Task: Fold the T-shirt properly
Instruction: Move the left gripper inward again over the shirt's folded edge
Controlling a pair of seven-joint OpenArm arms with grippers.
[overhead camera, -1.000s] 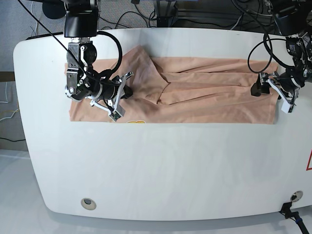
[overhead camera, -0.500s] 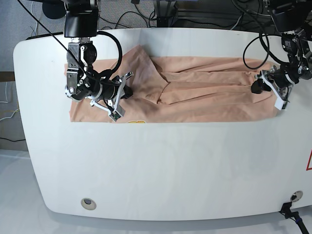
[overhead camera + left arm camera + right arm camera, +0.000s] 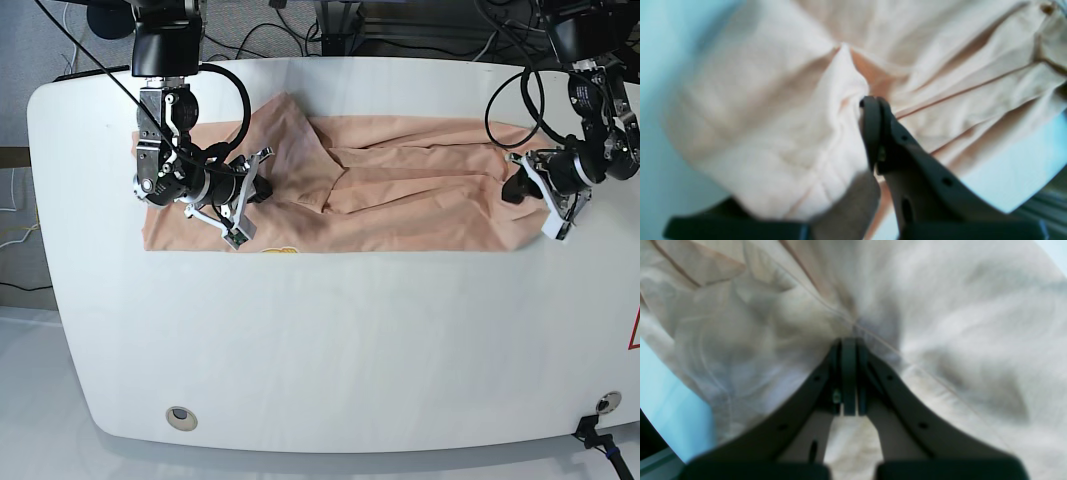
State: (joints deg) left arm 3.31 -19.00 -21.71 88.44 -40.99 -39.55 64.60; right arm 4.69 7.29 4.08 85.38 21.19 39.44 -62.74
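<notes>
Next, my left gripper lets go of the peach T-shirt's end over its middle [image 3: 334, 196] [image 3: 1042, 34], by the front corner of the slanted flap.
The peach T-shirt [image 3: 400, 200] lies spread across the back half of the white table, with creases through its middle. A bit of yellow print [image 3: 280, 250] peeks out at its front edge. My left gripper [image 3: 516, 187] is at the shirt's right end. In the left wrist view its fingers [image 3: 873, 133] are pressed together, with a bunched fold of the T-shirt [image 3: 773, 116] caught at their tip. My right gripper [image 3: 256, 188] rests on the shirt's left part. In the right wrist view it [image 3: 848, 343] is shut, and cloth [image 3: 957, 323] puckers out from its tips.
The white table [image 3: 330, 340] extends well in front of the shirt. Cables [image 3: 400, 30] run along the back edge. A round fitting [image 3: 181, 416] sits at the front left and another [image 3: 606, 402] at the front right corner.
My left gripper has closed on the shirt's right end and moved left, dragging that edge inward. The right arm has not moved.
</notes>
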